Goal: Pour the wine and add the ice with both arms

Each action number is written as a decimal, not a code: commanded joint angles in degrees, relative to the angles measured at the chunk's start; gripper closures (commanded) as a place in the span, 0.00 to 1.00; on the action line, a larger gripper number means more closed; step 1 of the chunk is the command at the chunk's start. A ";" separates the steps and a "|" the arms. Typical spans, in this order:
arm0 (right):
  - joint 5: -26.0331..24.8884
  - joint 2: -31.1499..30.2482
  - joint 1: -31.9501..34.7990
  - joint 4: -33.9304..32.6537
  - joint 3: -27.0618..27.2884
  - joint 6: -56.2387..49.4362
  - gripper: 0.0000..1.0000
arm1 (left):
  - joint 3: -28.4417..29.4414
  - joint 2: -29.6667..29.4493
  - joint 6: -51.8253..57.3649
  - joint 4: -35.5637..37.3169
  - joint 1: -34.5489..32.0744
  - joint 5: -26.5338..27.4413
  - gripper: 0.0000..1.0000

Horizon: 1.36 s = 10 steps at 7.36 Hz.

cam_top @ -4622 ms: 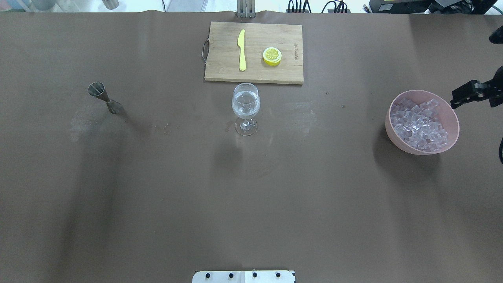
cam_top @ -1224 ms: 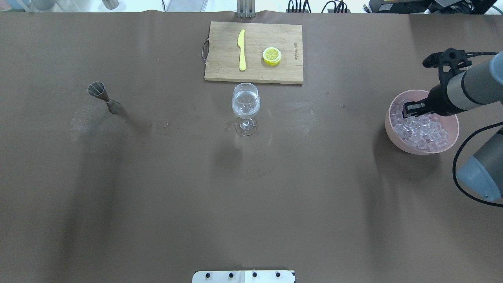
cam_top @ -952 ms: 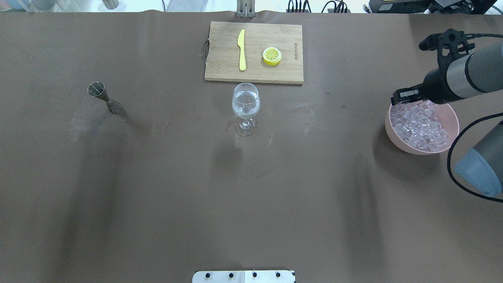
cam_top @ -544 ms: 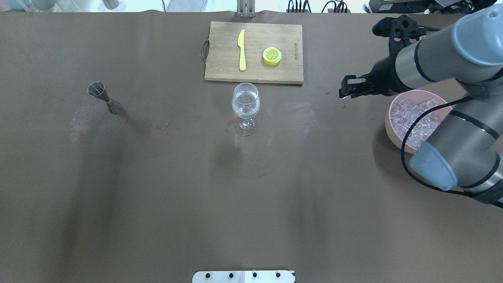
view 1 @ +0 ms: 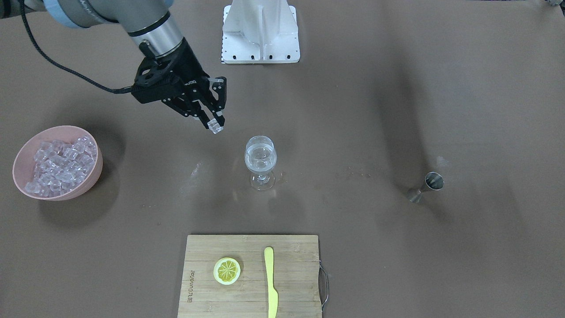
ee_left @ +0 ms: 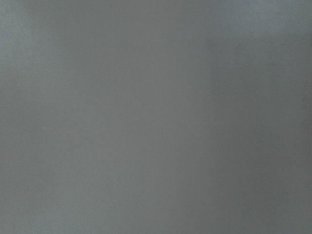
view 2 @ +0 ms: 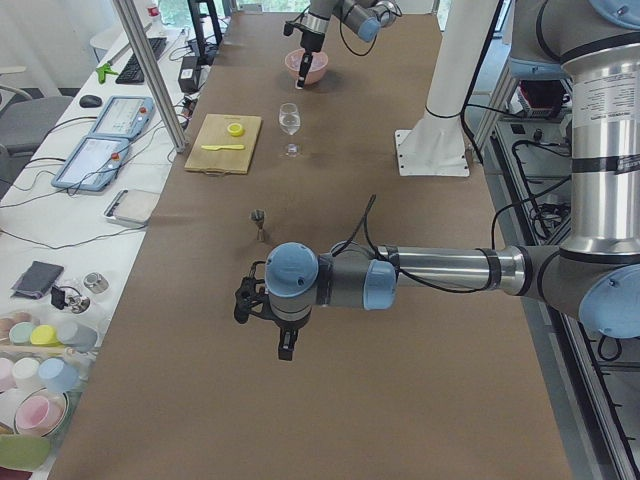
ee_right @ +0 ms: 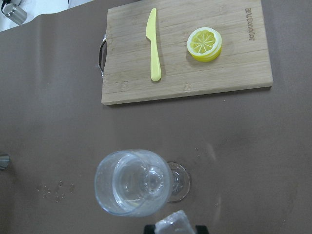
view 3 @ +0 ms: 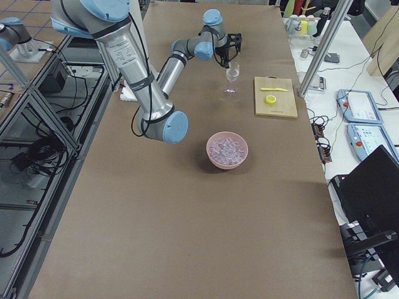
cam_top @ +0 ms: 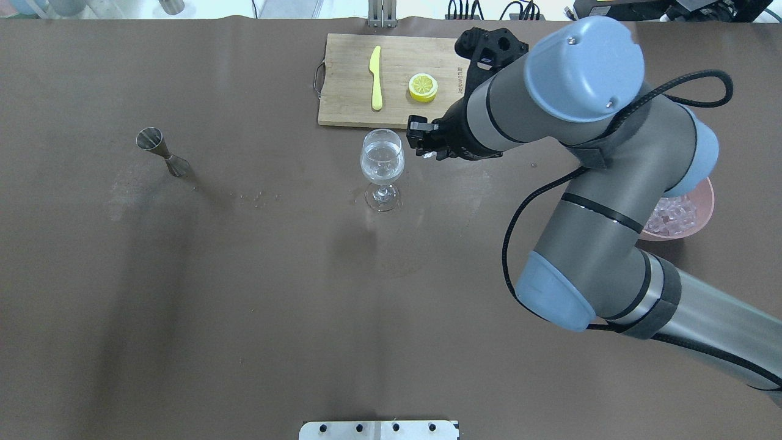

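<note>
My right gripper has the ice cube, now close beside the glass. It will let the cube go inside the rim of the wine glass [view 1: 258, 143] [ee_right: 124, 183], above the clear wine.
The wine glass [cam_top: 382, 162] stands at mid-table with a little clear wine [view 1: 260, 158] in its bowl. My right gripper [cam_top: 426, 145] hovers just right of the glass rim, shut on one clear ice cube [view 1: 216, 126]. The cube also shows in the right wrist view [ee_right: 174, 224], close beside the glass [ee_right: 134, 183]. The pink bowl [view 1: 94, 175] holds many ice cubes [view 1: 57, 165] and stands off to the robot's right. My left gripper [view 2: 284, 347] shows only in the exterior left view, low over bare table; I cannot tell whether it is open or shut.
A wooden cutting board [cam_top: 348, 79] with a yellow knife [cam_top: 376, 76] and a lemon slice [cam_top: 423, 87] lies behind the glass. A steel jigger [cam_top: 160, 150] stands at the left. The white pedestal [view 1: 260, 31] is at the robot's edge.
My right arm rose from the ice bowl and swung left across the table to just beside the wine glass. The glass, jigger and board have not moved.
</note>
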 commanded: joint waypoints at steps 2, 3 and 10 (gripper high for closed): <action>-3.23 9.18 -1.77 -4.77 -9.50 2.49 1.00 | 0.24 -0.03 0.00 0.00 0.09 0.00 0.01; -3.41 11.20 -1.77 -8.87 -10.39 2.40 1.00 | 0.15 -0.03 0.00 0.00 0.00 0.00 0.01; -4.91 15.09 -1.94 -11.29 -16.02 1.70 0.94 | 0.24 -0.03 0.00 0.00 0.00 0.00 0.01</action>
